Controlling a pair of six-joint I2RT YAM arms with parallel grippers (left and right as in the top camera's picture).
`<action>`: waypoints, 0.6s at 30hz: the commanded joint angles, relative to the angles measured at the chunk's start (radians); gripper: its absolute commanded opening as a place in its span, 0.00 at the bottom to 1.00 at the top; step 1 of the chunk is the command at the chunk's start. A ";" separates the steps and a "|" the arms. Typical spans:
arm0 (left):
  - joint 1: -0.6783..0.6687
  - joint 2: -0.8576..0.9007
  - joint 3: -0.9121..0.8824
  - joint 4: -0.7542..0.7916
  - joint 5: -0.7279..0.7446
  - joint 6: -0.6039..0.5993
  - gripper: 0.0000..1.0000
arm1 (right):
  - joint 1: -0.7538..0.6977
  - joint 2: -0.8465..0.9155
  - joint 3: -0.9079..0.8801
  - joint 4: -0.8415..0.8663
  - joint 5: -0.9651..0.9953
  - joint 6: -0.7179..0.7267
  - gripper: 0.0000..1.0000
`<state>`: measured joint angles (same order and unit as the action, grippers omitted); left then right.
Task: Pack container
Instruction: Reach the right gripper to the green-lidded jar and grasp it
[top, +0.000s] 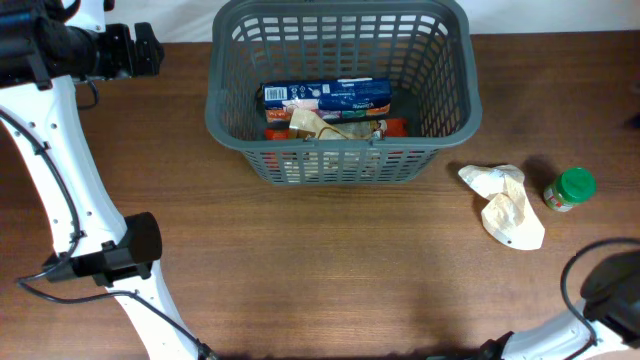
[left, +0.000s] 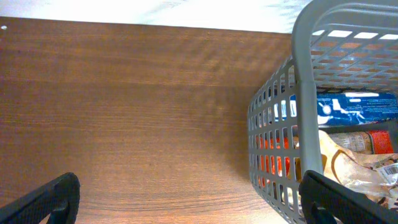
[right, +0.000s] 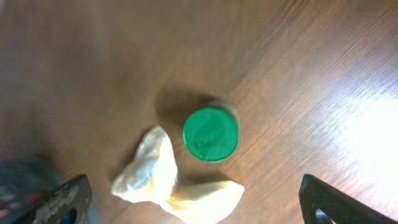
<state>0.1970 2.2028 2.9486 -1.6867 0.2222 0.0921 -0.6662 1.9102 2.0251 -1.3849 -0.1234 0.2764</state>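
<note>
My right gripper is going to close next on the lid (top: 577, 184) (right: 211, 134) of the green-lidded jar beside the cream crumpled bag.
The dark grey lattice container (top: 230, 110) stands at the table's back middle and holds a blue box (top: 326, 95), a crumpled cream wrapper and red packets. Its near wall shows in the left wrist view (left: 273, 137). A cream crumpled bag (top: 506, 205) and a green-lidded jar (top: 570, 188) lie on the table to its right; both show in the right wrist view, the bag (right: 168, 180) and the jar (right: 211, 134). My left gripper (left: 186, 208) is open and empty, left of the container. My right gripper (right: 193, 205) is open and empty above the bag and jar.
The brown wooden table (top: 320, 280) carries everything. A white wall or cloth runs along the far edge (top: 560, 15). My left arm's links (top: 110, 260) stretch along the table's left side. A cable loop (top: 590, 270) sits at the front right.
</note>
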 joint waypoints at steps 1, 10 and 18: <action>0.004 0.007 -0.005 -0.001 0.014 -0.010 0.99 | 0.068 0.017 -0.087 0.035 0.160 0.056 0.99; 0.004 0.007 -0.005 -0.001 0.014 -0.010 0.99 | 0.103 0.023 -0.383 0.228 0.201 0.081 0.99; 0.004 0.007 -0.005 -0.001 0.014 -0.010 0.99 | 0.103 0.023 -0.534 0.418 0.150 0.081 0.99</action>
<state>0.1970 2.2028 2.9486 -1.6867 0.2253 0.0917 -0.5640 1.9350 1.5227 -0.9951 0.0360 0.3439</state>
